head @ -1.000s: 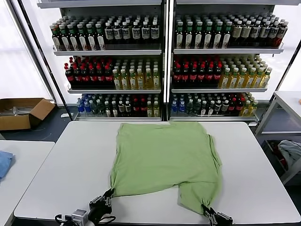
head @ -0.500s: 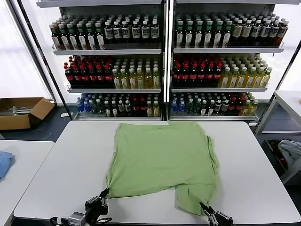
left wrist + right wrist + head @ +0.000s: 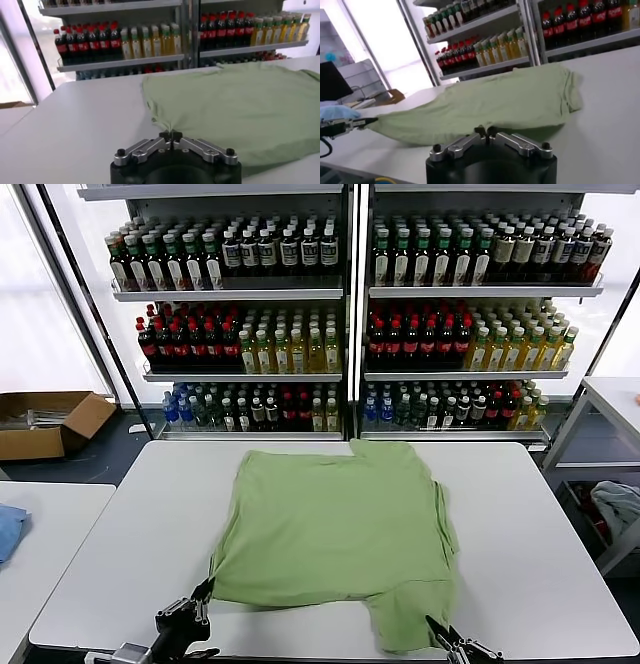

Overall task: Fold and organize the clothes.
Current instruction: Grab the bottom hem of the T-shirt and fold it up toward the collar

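Observation:
Next, I let go of the near sleeve on the light green shirt with my right gripper, farther up the table by the shirt's right edge (image 3: 427, 502) (image 3: 561, 82).
The clothes are one light green shirt (image 3: 335, 534) lying flat with its plain side up on the white table (image 3: 130, 534). Its far edge lies near the table's back, and its near side comes close to the front edge. My left gripper (image 3: 204, 588) is shut on the hem's near-left corner, and the left wrist view shows fabric (image 3: 235, 105) pinched at the left gripper (image 3: 170, 135). My right gripper (image 3: 432, 624) is shut on the near sleeve. The right wrist view shows the shirt (image 3: 510, 100) rising into the right gripper (image 3: 485, 131), with the left gripper (image 3: 367, 121) farther off.
Shelves of bottles (image 3: 340, 324) stand behind the table. A cardboard box (image 3: 45, 422) sits on the floor at the far left. A blue cloth (image 3: 8, 529) lies on the left side table. A grey-blue cloth (image 3: 618, 506) lies low beside the right side table (image 3: 612, 399).
Both grippers have lifted the shirt's near edge and drawn the shirt a little to the left. The whole shirt has slid with them, and both grips have held.

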